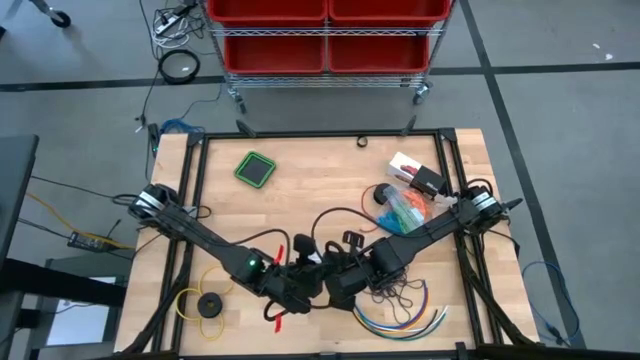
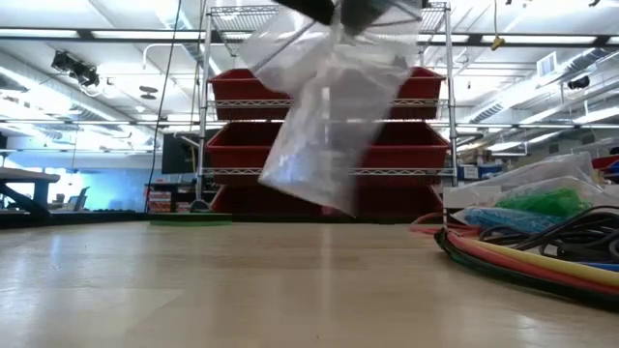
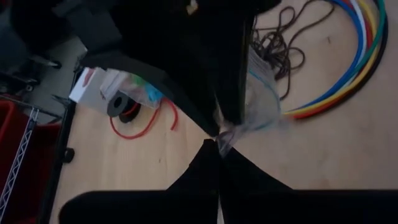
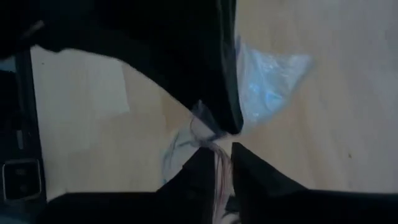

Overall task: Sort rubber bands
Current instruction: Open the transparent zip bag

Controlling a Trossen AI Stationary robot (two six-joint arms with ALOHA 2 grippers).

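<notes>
The two grippers pinch the bag close together and the bag's body hangs folded, so the robot's left gripper needs to open, let the bag spread and take its top edge [image 3: 227, 138].
A clear plastic bag [image 2: 324, 116] hangs lifted above the table, between both grippers at the table's near middle. My left gripper [image 1: 303, 283] and my right gripper [image 1: 335, 278] face each other there, each shut on the bag. A tangled dark brown cord [image 1: 402, 293] lies loose on the wood next to the right gripper and shows in the left wrist view [image 3: 281, 34]. Green, orange and blue rubber bands [image 1: 406, 209] lie in clear packets toward the far right, with green ones [image 2: 553, 202] showing in the low view. My left gripper pinches the bag's upper edge [image 3: 225, 138] between its two fingers; the other arm's gripper stands right against it. The bag is lifted clear and hangs below. My right gripper pinches a crumpled part of the bag's top [image 4: 202, 124] between its fingers. The bag's body [image 4: 267, 74] hangs clear over the wood.
Long curved multicoloured cables [image 1: 405, 320] lie at the near right. A yellow ring with a black disc [image 1: 208, 303] lies near left, a green square pad [image 1: 256, 168] far left. A red cord [image 1: 277, 250], a black roll [image 1: 385, 195] and a white box [image 1: 413, 175] lie about.
</notes>
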